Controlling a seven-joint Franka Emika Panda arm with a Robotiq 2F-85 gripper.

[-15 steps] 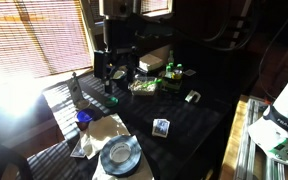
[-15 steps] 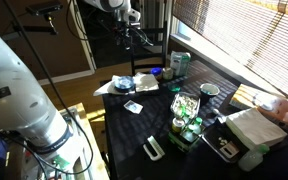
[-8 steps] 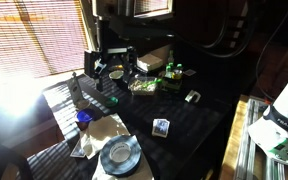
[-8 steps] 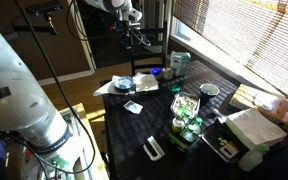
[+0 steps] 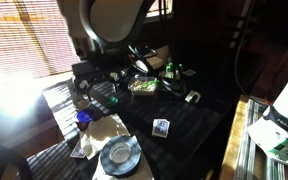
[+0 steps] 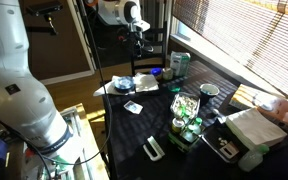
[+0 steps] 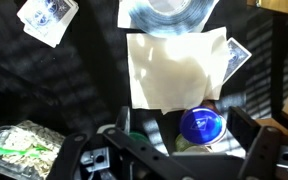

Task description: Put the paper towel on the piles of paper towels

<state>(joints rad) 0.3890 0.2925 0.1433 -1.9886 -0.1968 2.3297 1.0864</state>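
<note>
The paper towel is next: next my gripper goes to the paper towel's edge (image 5: 95, 125) (image 7: 188, 94) next to the blue cap, opposite the round grey plate, and closes there.
The paper towel (image 7: 174, 65) is a pale beige sheet lying flat on the dark table. One edge is tucked under the round grey plate (image 7: 169, 12). It also shows in an exterior view (image 5: 102, 130), beside the plate (image 5: 119, 155). The pile of paper towels (image 6: 252, 125) is a whitish stack at the far end of the table, also seen behind the arm (image 5: 154, 58). My gripper (image 7: 189, 135) is open and empty. It hangs above the table (image 5: 106, 75), over the edge of the paper towel and a blue cap (image 7: 204, 125).
A printed card (image 7: 49, 20) lies on the table (image 5: 161, 127), and another (image 7: 236, 55) lies by the towel's corner. A tub of green-flecked food (image 7: 24, 150) and small bottles (image 5: 172, 72) stand mid-table. A dark bottle (image 5: 74, 90) stands near the blinds.
The arm has swung towards the plate end of the table and now fills the top of one exterior view. The gripper stays open and empty.
</note>
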